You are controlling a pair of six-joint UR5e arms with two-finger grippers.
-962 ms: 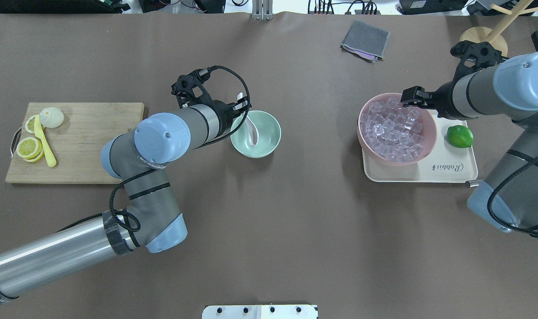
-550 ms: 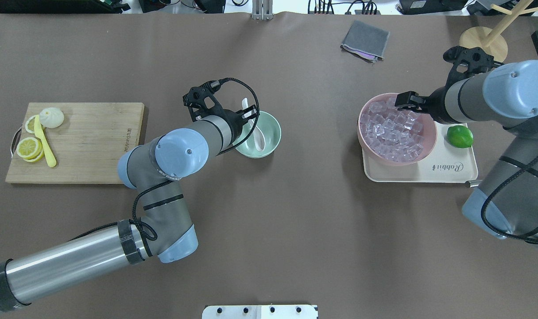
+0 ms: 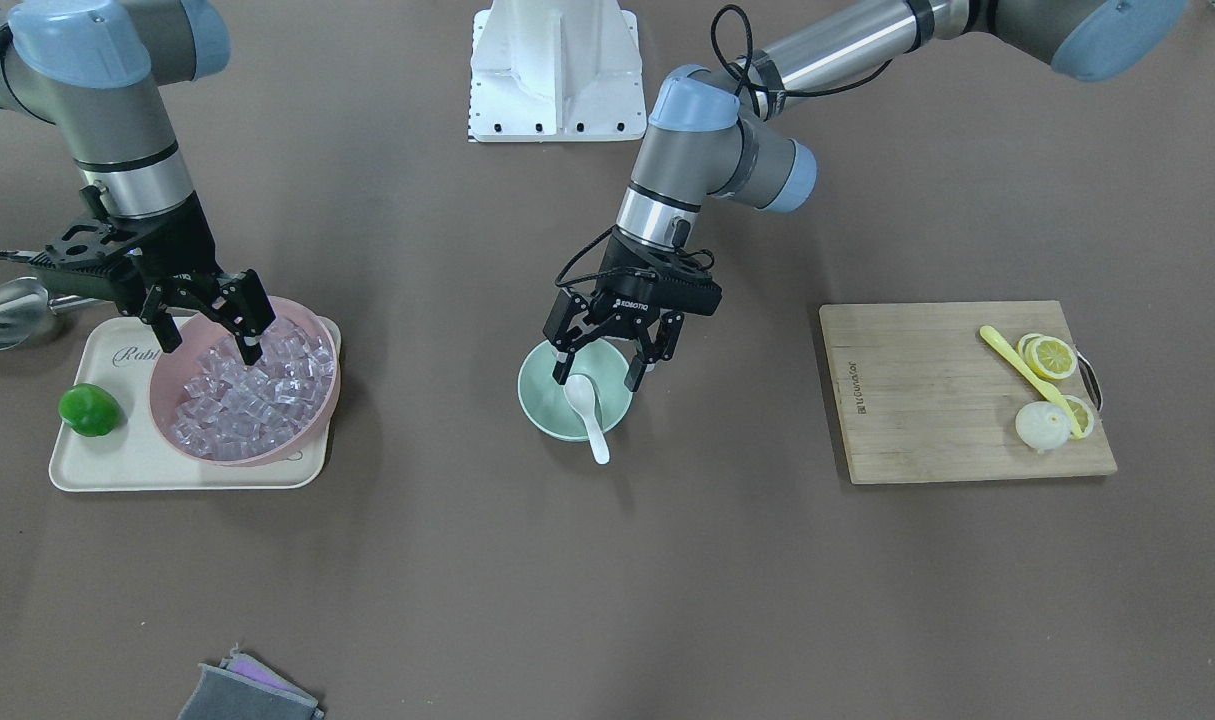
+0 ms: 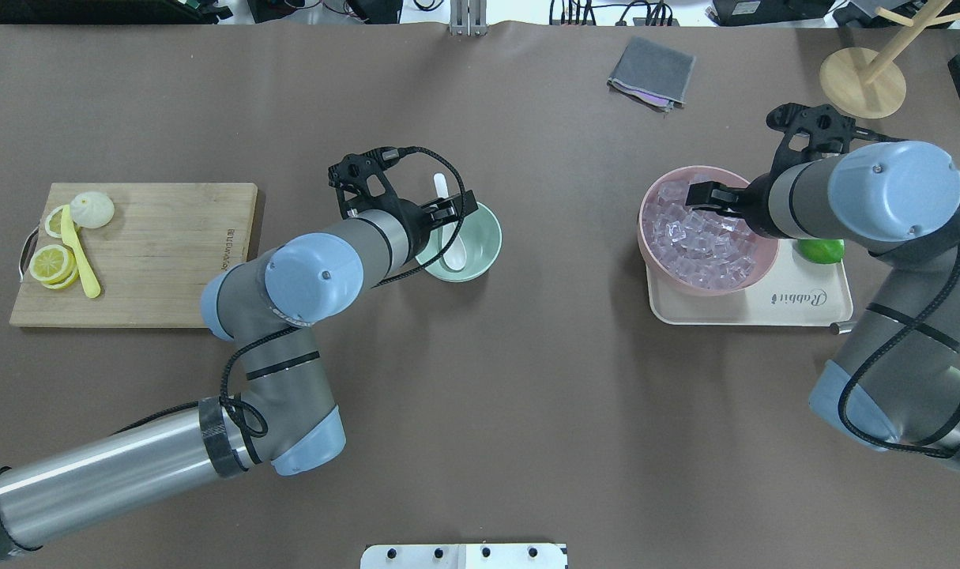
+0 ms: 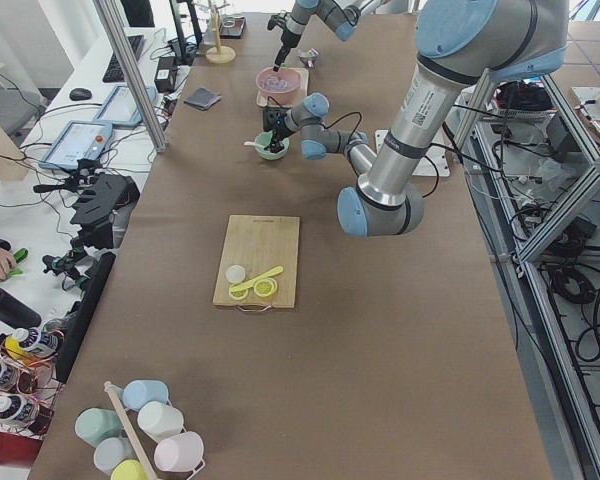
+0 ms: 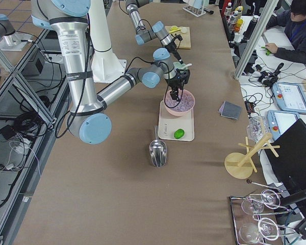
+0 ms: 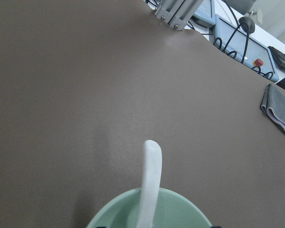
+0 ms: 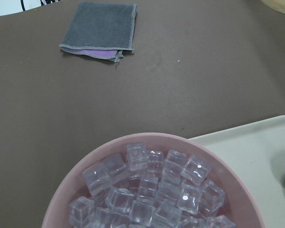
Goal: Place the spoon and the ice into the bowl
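Observation:
I will grip an ice cube with my right gripper at the pink bowl's near side [image 3: 275, 335], away from the grey cloth.
The white spoon [image 3: 587, 405] lies in the mint-green bowl [image 3: 544, 410], scoop down inside and handle resting over the far rim [image 4: 440, 186]. My left gripper [image 3: 597, 377] hangs just above the bowl [image 4: 480, 237], open and empty, with a finger on each side of the spoon. The left wrist view shows the spoon's handle [image 7: 150, 178] rising from the bowl [image 7: 180, 209]. My right gripper [image 3: 210, 345] is open and empty, low over the pink bowl [image 4: 655, 261], which is full of clear ice cubes [image 4: 705, 241]. The ice [image 8: 156, 190] fills the lower part of the right wrist view.
The pink bowl stands on a cream tray [image 4: 803, 304] beside a green lime [image 3: 90, 410]. A metal scoop [image 3: 2, 310] lies next to the tray. A cutting board [image 4: 148, 253] with lemon slices and a yellow utensil lies at the left. A grey cloth [image 4: 652, 71] lies at the back.
My left gripper has let go of the spoon's handle and drawn back a little; the spoon has settled in the green bowl. My right gripper has moved in over the ice.

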